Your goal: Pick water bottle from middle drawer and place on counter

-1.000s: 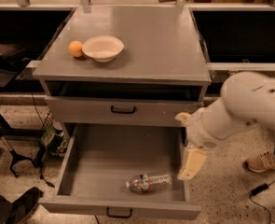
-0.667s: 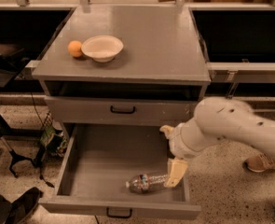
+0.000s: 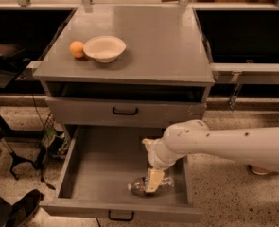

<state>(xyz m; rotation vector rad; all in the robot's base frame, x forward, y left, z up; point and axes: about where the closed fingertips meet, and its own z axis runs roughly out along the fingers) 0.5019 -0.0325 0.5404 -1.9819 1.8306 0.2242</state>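
Observation:
My gripper is to close next on the water bottle's end (image 3: 165, 181) nearest my white arm, so that the bottle's other end is left sticking out.
The water bottle (image 3: 140, 186) lies on its side on the floor of the open middle drawer (image 3: 99, 174), near its front right. My gripper (image 3: 153, 181) reaches down into the drawer from the right on a white arm and sits right over the bottle's middle, hiding its label. The counter (image 3: 158, 46) is the flat grey cabinet top above.
A white bowl (image 3: 104, 48) and an orange (image 3: 76, 49) sit at the counter's left. The shallower drawer front (image 3: 125, 111) is shut above the open drawer. Black stands and cables crowd the floor at the left. Speckled floor lies to the right.
My arm has swung left and down from beside the drawer's right wall into the drawer, bringing the gripper onto the bottle. The bottle has not moved.

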